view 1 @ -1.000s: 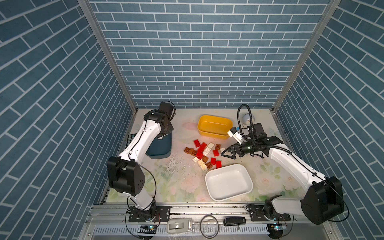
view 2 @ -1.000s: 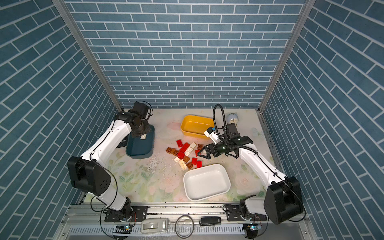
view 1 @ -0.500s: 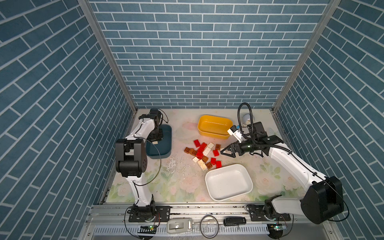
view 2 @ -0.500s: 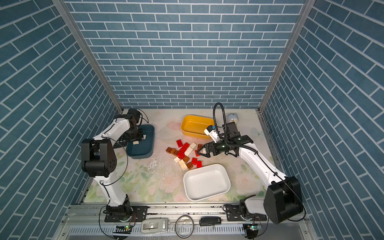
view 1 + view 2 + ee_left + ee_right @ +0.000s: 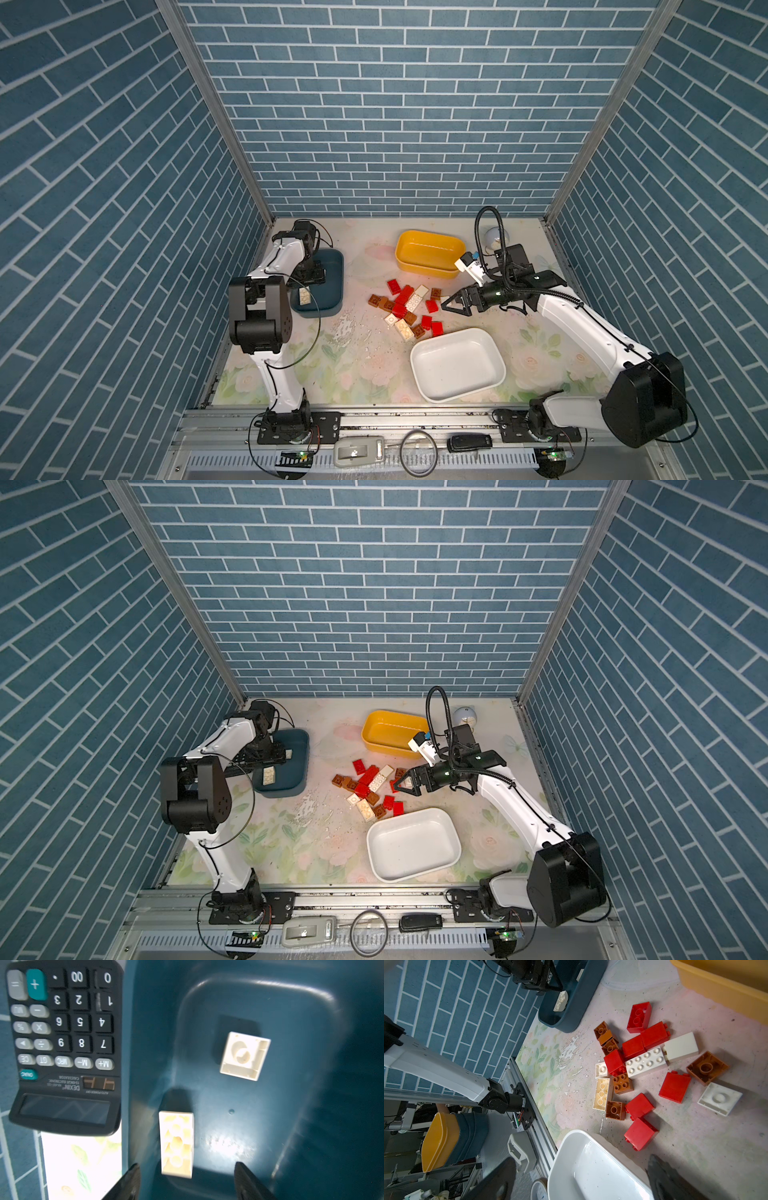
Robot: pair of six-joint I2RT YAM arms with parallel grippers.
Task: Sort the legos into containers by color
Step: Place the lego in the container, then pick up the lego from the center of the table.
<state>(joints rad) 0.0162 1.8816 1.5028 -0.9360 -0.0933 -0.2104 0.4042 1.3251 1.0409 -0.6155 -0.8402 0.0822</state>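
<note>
The sides of the brown lego (image 5: 373, 301) at the edge of the pile nearest the teal tub will be gripped by my left gripper.
Loose red, brown and white legos (image 5: 409, 307) (image 5: 370, 789) (image 5: 645, 1064) lie in a pile between the three containers. The teal tub (image 5: 334, 286) (image 5: 300, 771) (image 5: 291, 1012) holds a cream oblong brick (image 5: 176, 1144) (image 5: 305, 296) and a white square brick (image 5: 245, 1055). My left gripper (image 5: 187, 1180) (image 5: 312, 275) hangs open over this tub, the oblong brick lying free just beyond its jaws. My right gripper (image 5: 451, 305) (image 5: 405, 786) (image 5: 581, 1184) stands wide open and empty at the pile's right edge. The yellow tub (image 5: 428, 249) and white tub (image 5: 457, 365) (image 5: 591, 1167) show nothing inside.
A black calculator (image 5: 62, 1043) lies against the teal tub's outer side, by the left wall. A small round clock (image 5: 494, 239) (image 5: 465, 717) sits at the back right, behind the right arm. Scuffed patches mark the mat (image 5: 345, 328).
The left arm has drawn back and come down over the teal tub, and its jaws have opened, leaving the cream oblong brick in the tub. The right arm has barely moved.
</note>
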